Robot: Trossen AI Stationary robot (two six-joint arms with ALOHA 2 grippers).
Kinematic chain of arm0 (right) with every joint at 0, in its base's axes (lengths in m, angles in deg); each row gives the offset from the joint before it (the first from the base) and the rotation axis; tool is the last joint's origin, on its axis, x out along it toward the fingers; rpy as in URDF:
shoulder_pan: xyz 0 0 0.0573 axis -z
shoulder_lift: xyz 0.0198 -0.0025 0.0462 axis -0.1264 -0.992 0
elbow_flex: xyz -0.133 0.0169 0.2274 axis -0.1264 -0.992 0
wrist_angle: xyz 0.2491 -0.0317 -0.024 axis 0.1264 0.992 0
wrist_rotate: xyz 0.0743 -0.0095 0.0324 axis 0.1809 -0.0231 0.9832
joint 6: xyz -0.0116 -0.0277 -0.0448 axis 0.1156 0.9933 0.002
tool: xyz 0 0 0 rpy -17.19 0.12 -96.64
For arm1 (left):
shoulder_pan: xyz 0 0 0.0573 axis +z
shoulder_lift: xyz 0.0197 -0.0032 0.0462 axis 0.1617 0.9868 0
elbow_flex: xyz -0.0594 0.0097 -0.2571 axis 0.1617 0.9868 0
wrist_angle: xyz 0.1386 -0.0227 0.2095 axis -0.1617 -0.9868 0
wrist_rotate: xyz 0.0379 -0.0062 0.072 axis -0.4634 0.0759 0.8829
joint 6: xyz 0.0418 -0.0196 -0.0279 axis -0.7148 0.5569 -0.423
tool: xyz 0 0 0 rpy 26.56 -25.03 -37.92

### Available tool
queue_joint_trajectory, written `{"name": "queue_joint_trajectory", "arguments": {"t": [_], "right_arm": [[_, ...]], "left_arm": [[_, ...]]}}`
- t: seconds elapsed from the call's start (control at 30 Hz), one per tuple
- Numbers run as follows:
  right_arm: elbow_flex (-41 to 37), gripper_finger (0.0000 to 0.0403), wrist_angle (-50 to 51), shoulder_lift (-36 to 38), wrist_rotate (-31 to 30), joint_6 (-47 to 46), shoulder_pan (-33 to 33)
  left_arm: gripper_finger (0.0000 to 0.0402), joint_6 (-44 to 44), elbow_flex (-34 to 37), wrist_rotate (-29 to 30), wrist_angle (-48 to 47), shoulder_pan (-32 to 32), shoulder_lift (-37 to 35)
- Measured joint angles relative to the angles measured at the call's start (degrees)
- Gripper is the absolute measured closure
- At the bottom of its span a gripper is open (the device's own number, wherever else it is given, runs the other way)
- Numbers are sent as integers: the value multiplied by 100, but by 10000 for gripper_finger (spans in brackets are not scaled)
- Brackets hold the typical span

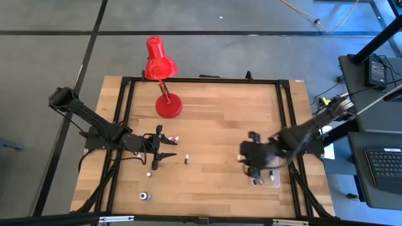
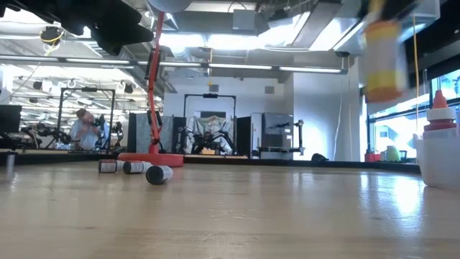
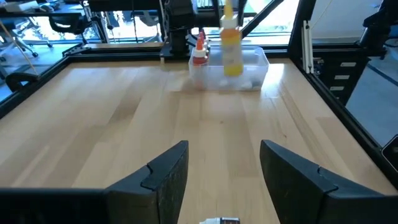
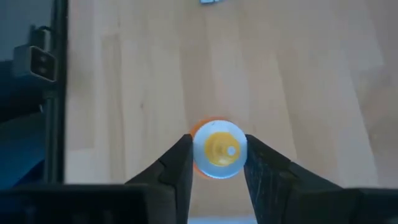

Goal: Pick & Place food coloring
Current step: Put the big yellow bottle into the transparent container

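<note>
My right gripper should put the yellow-orange bottle down inside the clear tub's side on the laptop side [image 1: 274, 162].
My right gripper [image 1: 251, 163] [image 4: 217, 160] is shut on a small yellow-orange food coloring bottle [image 4: 217, 149] [image 2: 383, 61] and hangs just left of the clear tub [image 1: 269, 177] [image 3: 249, 65]. An orange-capped bottle [image 3: 199, 53] stands upright in the tub. My left gripper [image 1: 164, 148] [image 3: 224, 180] is open and well above the table's left half. Loose bottles lie on their sides below it [image 1: 176, 139] [image 1: 186, 159] [image 1: 147, 174]. One of them [image 3: 221, 220] lies far below its fingertips, untouched. My right gripper pinches the yellow-orange bottle between its two fingers [image 4: 180, 163], one on each side of the bottle's upper part [image 4: 200, 149]. The fingers come from above, pointing down. The bottle hangs upright below them [image 3: 232, 53], lifted clear of the table.
A red desk lamp [image 1: 164, 81] stands on its round base near the table's far edge. Another small bottle [image 1: 145, 196] sits near the table's near-left corner. A black frame [image 1: 286, 100] rims the wooden table. Bare wood [image 1: 220, 125] lies between the two arms.
</note>
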Motion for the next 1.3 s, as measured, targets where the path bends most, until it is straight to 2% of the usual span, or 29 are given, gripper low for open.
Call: {"name": "queue_joint_trajectory", "arguments": {"t": [0.2, 0.37, 0.53, 0.93, 1.17, 1.3], "right_arm": [[0, 282, 1127, 369, -900, -2012, -1149], [0, 282, 2142, 385, -920, -3468, -1863], [0, 282, 2691, 380, -1082, -4632, -2395], [0, 282, 3074, -331, -1061, -5629, -3161], [0, 272, 3447, -925, -852, -6236, -3279], [0, 274, 3551, -1195, -776, -6248, -3279]], "left_arm": [[207, 0, 0, 0, -6, 0, 1], [206, -58, 0, 0, -6, 0, 0], [209, -59, 0, 0, -4, 0, 2], [208, -59, 0, 2, -4, 0, 2], [208, -57, 0, 2, -4, 0, 2], [206, -54, 0, 2, -3, 0, 2]]}}
